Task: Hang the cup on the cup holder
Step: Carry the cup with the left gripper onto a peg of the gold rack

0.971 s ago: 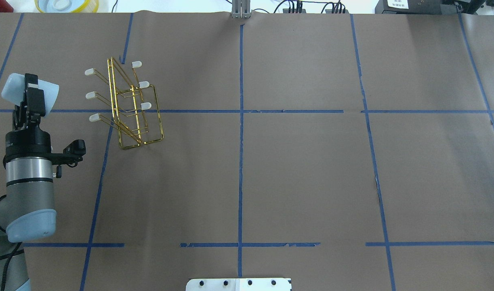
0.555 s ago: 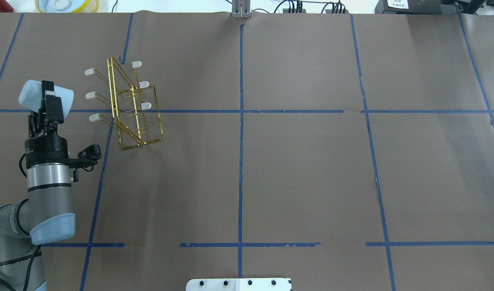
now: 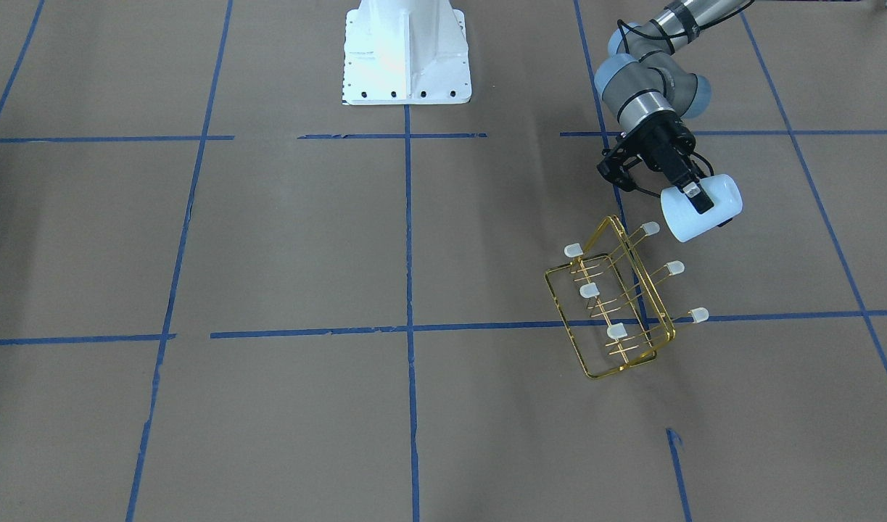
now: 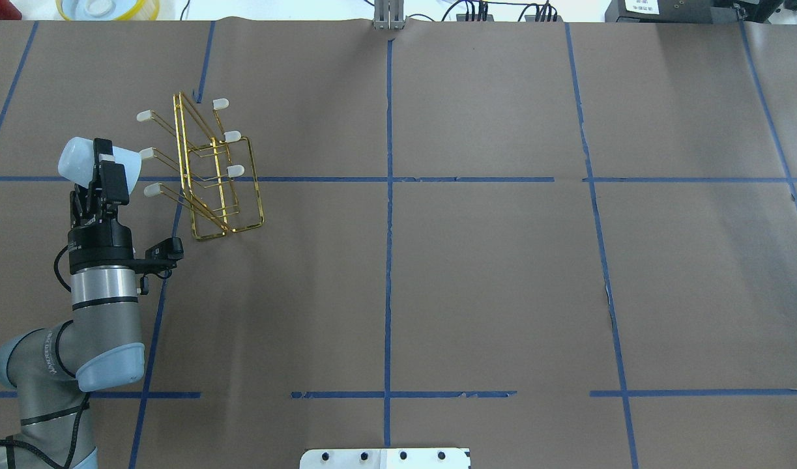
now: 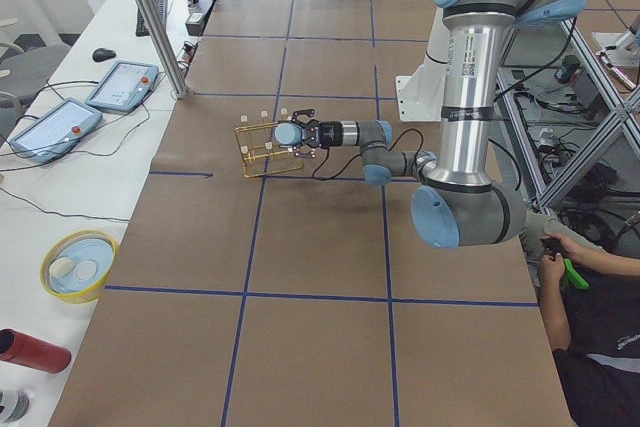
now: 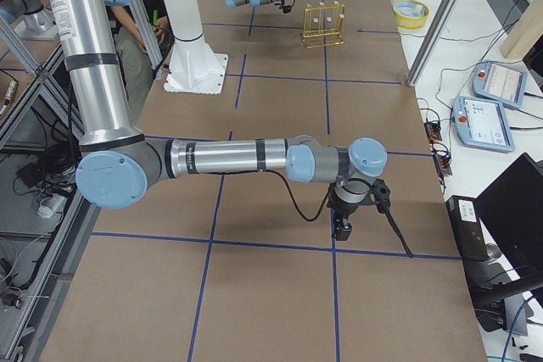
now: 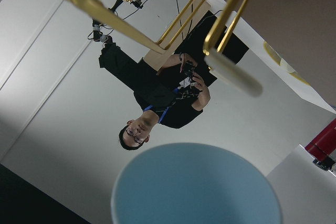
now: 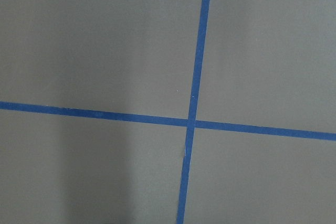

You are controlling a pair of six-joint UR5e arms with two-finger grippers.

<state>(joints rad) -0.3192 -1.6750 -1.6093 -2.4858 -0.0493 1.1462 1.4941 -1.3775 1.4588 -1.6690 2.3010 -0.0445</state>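
Observation:
My left gripper will let go of the cup on the cup holder's closest white-capped peg (image 3: 666, 232) (image 7: 236, 73), toward the white robot base.
My left gripper (image 4: 103, 170) is shut on the cup (image 4: 79, 159), a pale blue tumbler held on its side above the table. The cup's wide end faces the cup holder (image 4: 206, 172), a gold wire rack with white-capped prongs. The front-facing view puts the cup (image 3: 704, 206) just beside the rack's (image 3: 617, 304) prong caps on the left arm's side. The left wrist view looks over the cup (image 7: 194, 187) at a capped prong (image 7: 231, 74) close ahead. My right gripper (image 6: 343, 228) hangs low over the table far from the rack; I cannot tell whether it is open or shut.
The white robot base (image 3: 407, 51) stands at the table's near edge. A yellow-rimmed bowl (image 5: 78, 265) and a red cylinder (image 5: 35, 350) lie on the side bench past the rack. A seated person (image 5: 590, 297) is behind the robot.
My left arm has carried the cup a little to the right and down, closer to the rack's prongs. The rack has not moved.

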